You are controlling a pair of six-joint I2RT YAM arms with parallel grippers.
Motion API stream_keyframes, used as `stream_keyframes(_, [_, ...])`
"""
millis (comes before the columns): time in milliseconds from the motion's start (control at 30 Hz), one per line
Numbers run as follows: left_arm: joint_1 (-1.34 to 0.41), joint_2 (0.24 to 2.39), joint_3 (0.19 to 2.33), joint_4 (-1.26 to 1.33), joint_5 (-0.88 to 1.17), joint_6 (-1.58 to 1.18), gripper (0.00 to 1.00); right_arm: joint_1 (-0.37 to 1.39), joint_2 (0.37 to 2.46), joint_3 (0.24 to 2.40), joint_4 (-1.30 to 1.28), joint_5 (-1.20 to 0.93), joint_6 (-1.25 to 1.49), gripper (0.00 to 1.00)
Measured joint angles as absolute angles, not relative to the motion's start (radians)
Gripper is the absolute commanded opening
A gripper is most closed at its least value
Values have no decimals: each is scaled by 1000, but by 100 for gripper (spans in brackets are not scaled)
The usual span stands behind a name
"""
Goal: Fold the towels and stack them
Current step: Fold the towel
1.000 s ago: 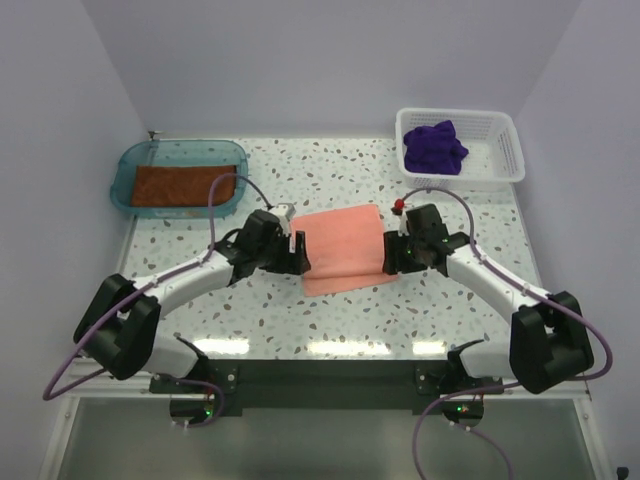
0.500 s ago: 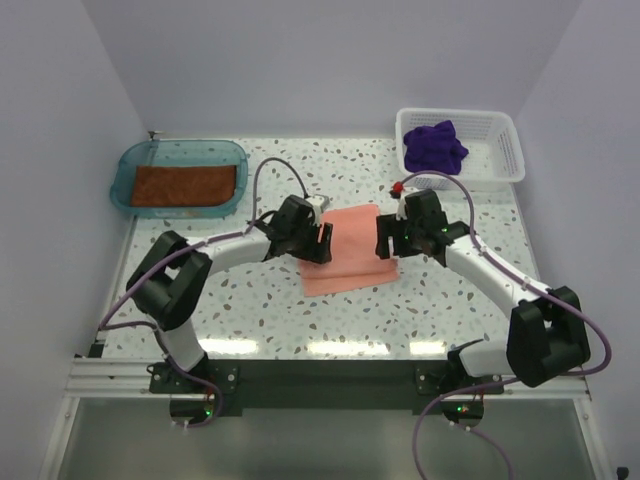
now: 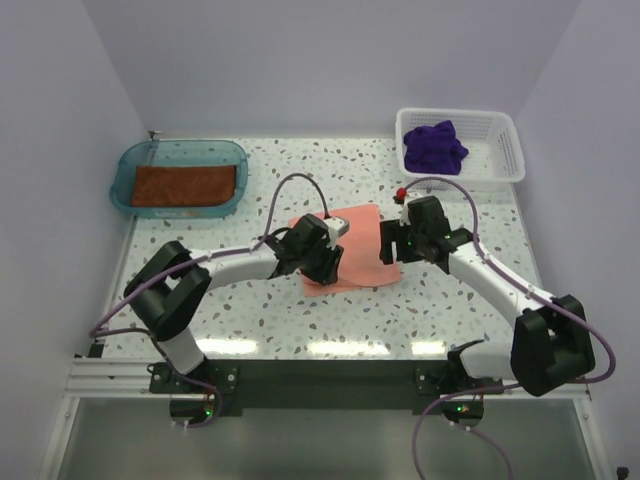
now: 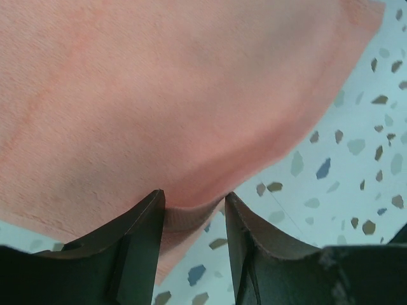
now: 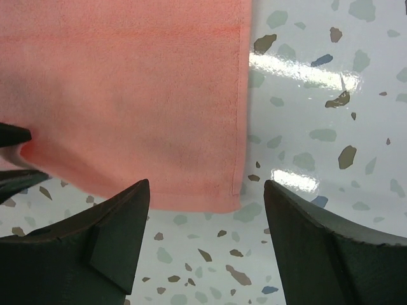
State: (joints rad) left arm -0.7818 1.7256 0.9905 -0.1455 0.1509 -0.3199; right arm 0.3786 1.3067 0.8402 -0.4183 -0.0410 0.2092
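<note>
My left gripper bunches the salmon pink towel's near edge midway; I will open it and take the towel's closest corner [image 3: 307, 293] before folding.
The salmon pink towel [image 3: 362, 238] lies flat mid-table; it fills only part of the left wrist view [image 4: 191, 95] and the right wrist view [image 5: 140, 95], with bare table beside it. My left gripper [image 3: 327, 264] sits over its near left part, jaws closed on a raised fold of its edge [image 4: 194, 194]. My right gripper [image 3: 391, 245] is open and empty at the towel's near right corner [image 5: 206, 184], well above the table. The rust brown towel [image 3: 185, 185] lies flat in the teal tray. The deep purple towel [image 3: 435, 147] is bunched in the white basket.
The teal tray [image 3: 125, 165] stands at the back left, and the white mesh basket [image 3: 507, 150] at the back right. The speckled table [image 3: 450, 320] has a glossy top. Walls close in on three sides.
My left arm has swung right and nearer, from the towel's left edge onto its near left part. My right gripper has shifted slightly back along the right edge.
</note>
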Motion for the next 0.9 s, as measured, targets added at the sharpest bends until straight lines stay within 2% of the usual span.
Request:
stream_keyframes(300, [-873, 1532, 844, -163, 140, -360, 47, 379, 1288, 812, -413, -39, 212, 75])
stream_keyframes(433, [-873, 1478, 832, -203, 58, -432, 46, 379, 1289, 807, -408, -39, 217, 73])
stream_keyframes(467, [-873, 1470, 832, -208, 27, -456, 43, 379, 1289, 807, -406, -39, 218, 72])
stream_keyframes(667, [-850, 1497, 847, -234, -93, -577, 34, 379, 1306, 806, -393, -35, 226, 60])
stream_keyframes(800, [-838, 1572, 862, -235, -145, -632, 29, 379, 1343, 781, -376, -34, 236, 42])
stream_keyframes(900, [-831, 1618, 863, -247, -173, -652, 24, 379, 1368, 766, -375, -35, 244, 33])
